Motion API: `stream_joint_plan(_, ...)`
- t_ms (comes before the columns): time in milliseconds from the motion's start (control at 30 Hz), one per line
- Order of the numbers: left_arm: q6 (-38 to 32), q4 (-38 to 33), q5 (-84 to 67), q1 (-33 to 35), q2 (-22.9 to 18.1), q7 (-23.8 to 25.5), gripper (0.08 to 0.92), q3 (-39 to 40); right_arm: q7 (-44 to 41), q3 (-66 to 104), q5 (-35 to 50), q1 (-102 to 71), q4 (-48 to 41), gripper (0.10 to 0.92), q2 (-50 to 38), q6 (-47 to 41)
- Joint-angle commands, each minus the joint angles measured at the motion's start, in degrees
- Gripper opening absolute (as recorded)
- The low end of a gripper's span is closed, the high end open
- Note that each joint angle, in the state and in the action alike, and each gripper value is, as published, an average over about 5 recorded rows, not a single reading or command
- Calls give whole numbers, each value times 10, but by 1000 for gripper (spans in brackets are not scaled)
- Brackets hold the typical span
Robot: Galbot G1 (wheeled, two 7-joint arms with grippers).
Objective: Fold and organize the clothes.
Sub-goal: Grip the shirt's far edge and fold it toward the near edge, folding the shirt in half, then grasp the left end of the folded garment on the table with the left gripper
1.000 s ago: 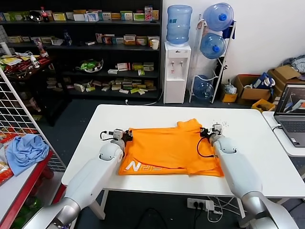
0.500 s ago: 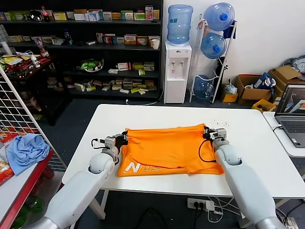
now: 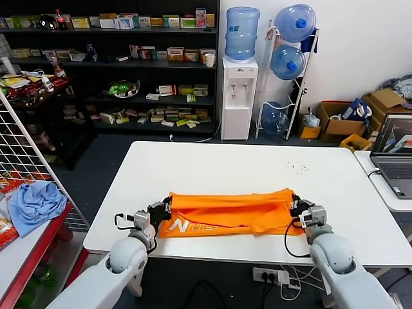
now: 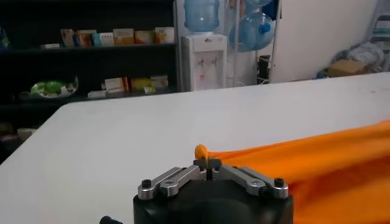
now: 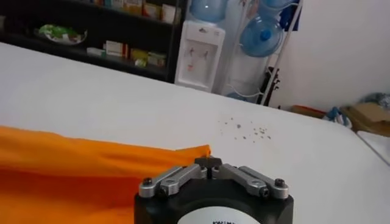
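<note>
My left gripper is pinching the far corner of the orange T-shirt's end. Next, I open it and take the T-shirt end's middle [image 3: 170,221] before I fold the long T-shirt over.
The orange T-shirt [image 3: 228,212] lies folded into a long narrow band across the near part of the white table [image 3: 238,164], with white lettering showing at its left front. My left gripper [image 3: 162,210] is shut on the shirt's left end; in the left wrist view a small bunch of orange T-shirt fabric [image 4: 201,150] sticks up from the left gripper [image 4: 208,163]. My right gripper [image 3: 297,205] is shut on the shirt's right end, and the right wrist view shows the T-shirt's orange edge [image 5: 183,153] pinched at the right gripper [image 5: 209,162].
A laptop [image 3: 396,154] sits on a side table at the right. A light blue cloth [image 3: 35,203] lies on a red rack at the left. Shelves [image 3: 122,71] and a water dispenser [image 3: 239,84] stand behind the table. Dark specks [image 3: 295,167] dot the tabletop's far right.
Both grippers pulled toward the table's near edge with the shirt's far edge, folding it over into a narrow band. The left gripper finished closing on the fabric.
</note>
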Motion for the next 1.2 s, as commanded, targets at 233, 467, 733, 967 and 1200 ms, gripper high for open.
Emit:
stream_joint_plan(233, -24, -41, 22, 61, -7, 1, 248, -29, 22, 20, -16, -96, 75, 276, 4, 10)
stream_joint_plan(467, 4, -37, -22, 51, -11, 9, 447, -35, 26, 22, -9, -94, 80, 466, 7, 11)
stream_joint_plan(733, 83, -13, -63, 45, -18, 10, 681, -43, 22, 30, -15, -112, 91, 709, 10, 12)
stream_joint_plan(967, 110, -9, -83, 42, -19, 16, 812, -48, 21, 33, -32, -121, 96, 819, 15, 15)
stream_joint_plan(1200, 113, -7, -84, 42, -23, 29, 653, -46, 20, 32, -48, -124, 99, 823, 18, 17)
